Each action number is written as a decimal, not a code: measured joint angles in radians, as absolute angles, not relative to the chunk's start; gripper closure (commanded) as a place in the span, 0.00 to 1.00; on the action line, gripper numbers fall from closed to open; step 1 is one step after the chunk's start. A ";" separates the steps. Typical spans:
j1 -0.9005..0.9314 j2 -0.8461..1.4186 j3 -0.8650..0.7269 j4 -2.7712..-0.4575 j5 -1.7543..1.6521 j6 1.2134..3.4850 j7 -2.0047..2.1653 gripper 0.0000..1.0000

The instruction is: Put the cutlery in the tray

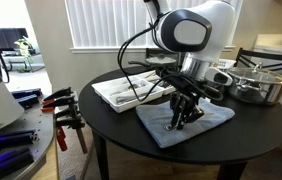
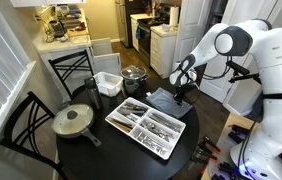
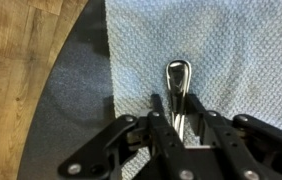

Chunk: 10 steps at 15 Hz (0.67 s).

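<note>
My gripper straddles the cutlery piece close to the end of its handle, so next I open, shift along and grip nearer the cutlery piece's middle (image 3: 178, 125) before lifting it to the tray.
A silver cutlery piece (image 3: 178, 75) lies on a blue-grey cloth (image 3: 211, 50) on the round black table. In the wrist view my gripper (image 3: 177, 128) straddles its handle, with both fingers not yet closed on it. In both exterior views the gripper (image 1: 182, 118) (image 2: 184, 98) points down onto the cloth (image 1: 206, 125) (image 2: 164, 100). The white divided tray (image 1: 109, 95) (image 2: 121, 125) lies next to the cloth and holds several silver utensils (image 2: 149, 124).
A steel pot (image 1: 256, 82) (image 2: 133, 75) stands at the table's edge beside a small white slotted basket (image 2: 108, 82). A lidded pan (image 2: 73, 120) sits near the chairs. Clamps (image 1: 61, 105) lie on a side shelf.
</note>
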<state>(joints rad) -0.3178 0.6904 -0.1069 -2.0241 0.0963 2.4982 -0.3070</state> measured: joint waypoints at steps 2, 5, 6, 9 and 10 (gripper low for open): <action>-0.316 0.685 -0.107 -2.026 0.096 2.498 -0.307 1.00; -0.311 0.677 -0.107 -2.029 0.093 2.498 -0.307 1.00; -0.310 0.677 -0.107 -2.029 0.091 2.498 -0.307 1.00; -0.309 0.676 -0.107 -2.029 0.086 2.498 -0.307 0.87; -0.309 0.677 -0.107 -2.029 0.084 2.498 -0.307 0.72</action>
